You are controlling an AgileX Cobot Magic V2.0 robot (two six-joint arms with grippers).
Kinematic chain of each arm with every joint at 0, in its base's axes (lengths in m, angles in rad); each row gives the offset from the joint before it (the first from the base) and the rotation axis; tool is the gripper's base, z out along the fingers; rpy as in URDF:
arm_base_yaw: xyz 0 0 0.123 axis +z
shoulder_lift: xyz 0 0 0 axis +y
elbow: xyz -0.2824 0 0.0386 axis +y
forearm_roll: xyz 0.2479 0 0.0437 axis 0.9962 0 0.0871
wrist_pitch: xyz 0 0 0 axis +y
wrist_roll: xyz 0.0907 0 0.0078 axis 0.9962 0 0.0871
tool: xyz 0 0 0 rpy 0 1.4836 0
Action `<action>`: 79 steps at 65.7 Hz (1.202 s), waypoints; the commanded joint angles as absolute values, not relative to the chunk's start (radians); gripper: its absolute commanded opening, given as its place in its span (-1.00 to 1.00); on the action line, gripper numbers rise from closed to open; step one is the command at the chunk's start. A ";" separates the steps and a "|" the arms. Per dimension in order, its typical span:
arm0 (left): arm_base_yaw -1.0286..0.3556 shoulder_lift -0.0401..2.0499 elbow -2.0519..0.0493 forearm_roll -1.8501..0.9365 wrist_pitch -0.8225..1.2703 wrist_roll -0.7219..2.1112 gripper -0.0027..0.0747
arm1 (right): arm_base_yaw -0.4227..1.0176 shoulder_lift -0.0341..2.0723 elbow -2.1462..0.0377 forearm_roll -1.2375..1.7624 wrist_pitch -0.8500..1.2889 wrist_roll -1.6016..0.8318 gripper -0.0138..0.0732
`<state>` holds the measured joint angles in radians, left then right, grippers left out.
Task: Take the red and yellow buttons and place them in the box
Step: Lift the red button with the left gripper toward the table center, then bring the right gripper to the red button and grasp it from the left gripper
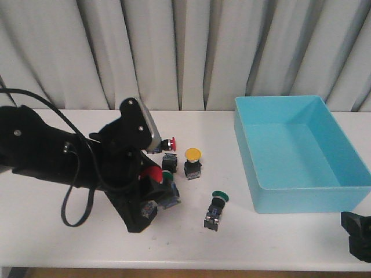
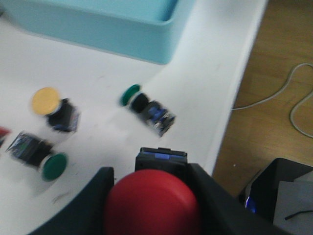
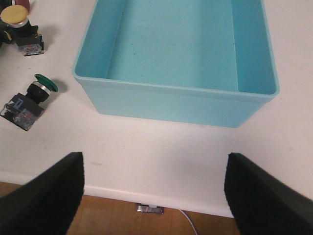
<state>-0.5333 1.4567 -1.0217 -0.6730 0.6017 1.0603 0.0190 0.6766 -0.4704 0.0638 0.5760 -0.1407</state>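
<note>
The black body (image 1: 149, 209) of the red button held by my left gripper will be gripped by my right gripper, which will take it over for the box.
My left gripper (image 2: 150, 172) is shut on a red button (image 2: 151, 205), its black body sticking out between the fingers. In the front view that red button (image 1: 153, 175) is held at the table's left-centre. A second red button (image 1: 168, 143) lies further back, and a yellow button (image 1: 193, 155) stands just right of it. The turquoise box (image 1: 301, 188) sits at the right and holds nothing that I can see. My right gripper (image 3: 154, 196) hangs open over the table's front edge, near the box (image 3: 171, 93).
A green-capped switch (image 1: 217, 204) lies on its side between the held button and the box. Another green-capped switch (image 2: 54, 166) rests close to my left gripper. Grey curtains hang behind the table.
</note>
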 commanded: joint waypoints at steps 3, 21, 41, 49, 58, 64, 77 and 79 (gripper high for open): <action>-0.569 1.442 -1.036 -0.769 0.515 1.116 -0.50 | 0.014 0.682 -0.498 0.062 0.520 -0.152 0.65; -0.568 1.444 -1.036 -0.772 0.497 1.137 -0.50 | 0.014 0.709 -0.512 0.160 0.537 -0.237 0.65; -0.568 1.444 -1.036 -0.771 0.484 1.214 -0.50 | 0.014 0.972 -0.701 0.630 0.801 -1.069 0.65; -0.568 1.444 -1.036 -0.772 0.484 1.214 -0.50 | 0.014 1.056 -0.723 0.889 0.869 -1.486 0.65; -0.568 1.444 -1.036 -0.772 0.484 1.214 -0.50 | 0.014 1.141 -0.723 1.132 0.884 -1.819 0.63; -0.568 1.444 -1.036 -0.772 0.484 1.214 -0.50 | 0.031 1.205 -0.745 1.190 0.883 -1.913 0.59; -0.568 1.444 -1.036 -0.772 0.484 1.214 -0.50 | 0.181 1.368 -0.864 1.152 0.862 -1.994 0.53; -0.568 1.444 -1.036 -0.772 0.484 1.214 -0.50 | 0.205 1.395 -0.884 1.142 0.852 -1.994 0.53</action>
